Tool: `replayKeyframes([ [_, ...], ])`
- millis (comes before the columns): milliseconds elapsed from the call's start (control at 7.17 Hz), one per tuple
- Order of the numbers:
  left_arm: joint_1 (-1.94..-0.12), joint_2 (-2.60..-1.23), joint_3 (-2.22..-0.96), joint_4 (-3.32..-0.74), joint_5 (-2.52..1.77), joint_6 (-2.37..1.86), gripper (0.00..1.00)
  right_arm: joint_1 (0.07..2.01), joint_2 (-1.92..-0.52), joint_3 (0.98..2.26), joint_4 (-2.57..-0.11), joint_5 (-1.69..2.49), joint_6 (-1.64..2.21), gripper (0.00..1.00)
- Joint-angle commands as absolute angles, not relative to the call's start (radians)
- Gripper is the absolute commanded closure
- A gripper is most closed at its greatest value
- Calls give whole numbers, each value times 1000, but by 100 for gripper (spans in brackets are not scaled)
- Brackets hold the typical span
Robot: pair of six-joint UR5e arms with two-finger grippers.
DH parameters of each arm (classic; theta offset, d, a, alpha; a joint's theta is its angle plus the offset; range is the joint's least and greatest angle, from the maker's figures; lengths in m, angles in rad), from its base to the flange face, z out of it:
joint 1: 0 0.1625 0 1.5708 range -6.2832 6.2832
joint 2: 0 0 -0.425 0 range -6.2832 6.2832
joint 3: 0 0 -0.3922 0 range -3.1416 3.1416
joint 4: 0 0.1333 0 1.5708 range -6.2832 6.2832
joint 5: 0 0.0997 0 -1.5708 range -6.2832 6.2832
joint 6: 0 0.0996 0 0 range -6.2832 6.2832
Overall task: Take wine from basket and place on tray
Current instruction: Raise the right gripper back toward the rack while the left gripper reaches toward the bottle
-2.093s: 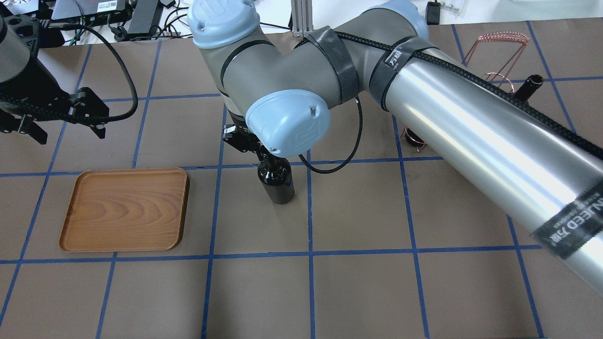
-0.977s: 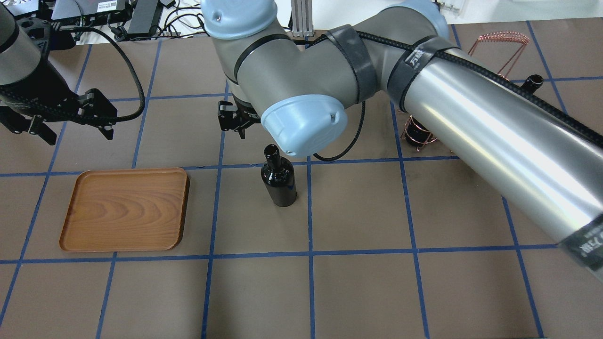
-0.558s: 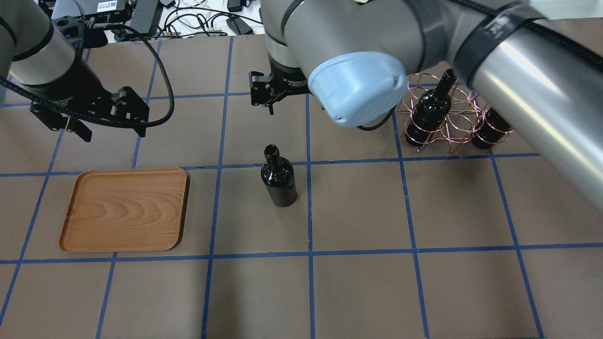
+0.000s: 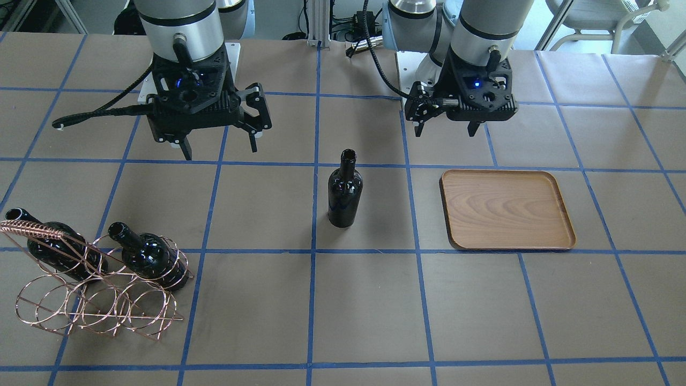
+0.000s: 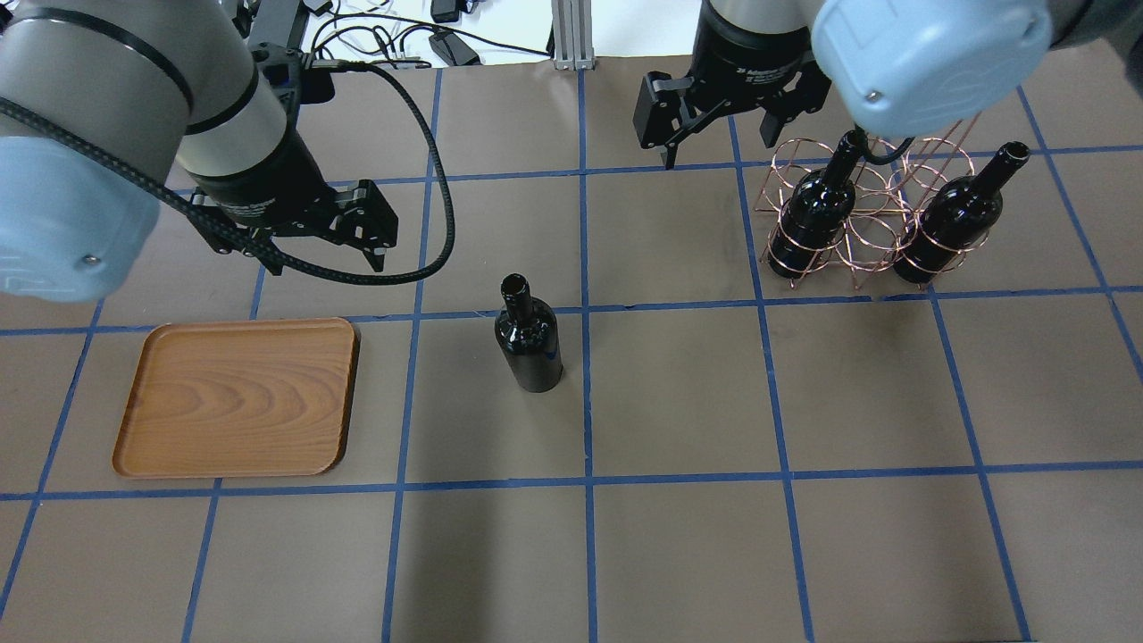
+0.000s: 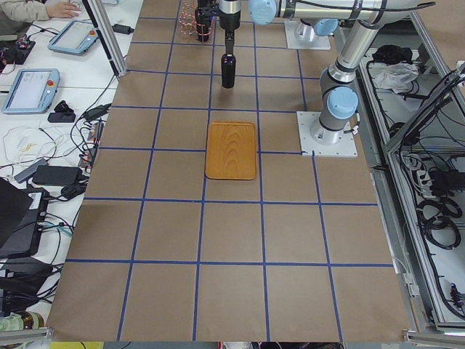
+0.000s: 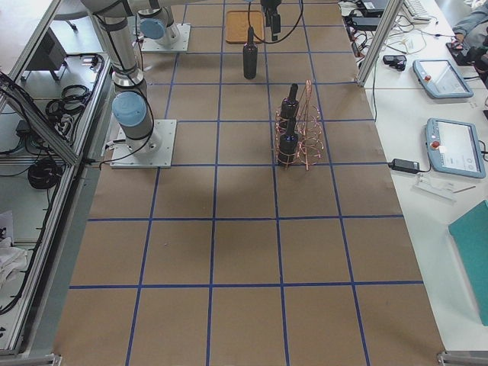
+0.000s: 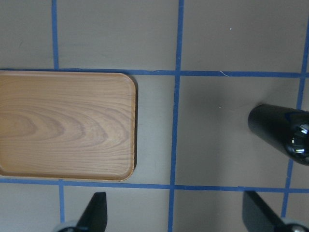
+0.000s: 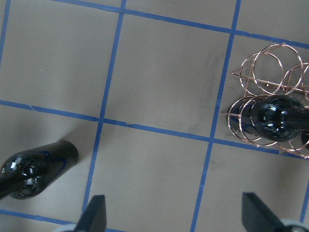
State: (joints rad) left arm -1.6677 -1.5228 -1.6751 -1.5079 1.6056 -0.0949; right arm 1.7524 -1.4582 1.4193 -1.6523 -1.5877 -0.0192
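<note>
The upright wine bottle stands between the basket and the tray, and next I will move my left gripper to its neck [image 4: 348,164] and close it there.
One wine bottle [image 5: 529,344] stands upright on the table's middle, to the right of the tray [image 5: 237,397]; it also shows in the front view [image 4: 344,190]. Nothing lies on the tray [image 4: 506,209]. The basket [image 5: 857,223] at the back right holds two more bottles [image 5: 817,210]. My left gripper [image 5: 308,259] is open and empty, hovering behind the tray's right end. Its wrist view shows the tray [image 8: 67,125] and the bottle [image 8: 282,133]. My right gripper [image 5: 714,147] is open and empty, between the bottle and the basket, high up. Its wrist view shows both [image 9: 34,171] [image 9: 270,121].
Cables and devices [image 5: 393,27] lie past the table's back edge. The two arm bases [image 4: 407,59] stand at the robot's side of the table. Blue tape lines grid the brown table top [image 5: 679,554].
My right gripper let go of the bottle's neck, opened, rose and drew back right toward the basket. My left arm moved in toward the middle, behind the tray. The bottle stays upright.
</note>
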Motion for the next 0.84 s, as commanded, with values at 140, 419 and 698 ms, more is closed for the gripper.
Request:
replayKeyframes([
  [140,-1820,-1592,-1675,-1425,1603,-184,0,1631,-1497,1424,-1638,-1599,-125,0],
  [419,-1868,-1640,-1675,-1343,1536,-187,0,1615,-1505,1425,-1576,-1597,-129,0],
  [698,-1900,-1684,-1675,-1306,1531,-189,0,1623,-1483,1433,-1568,-1592,-112,0],
])
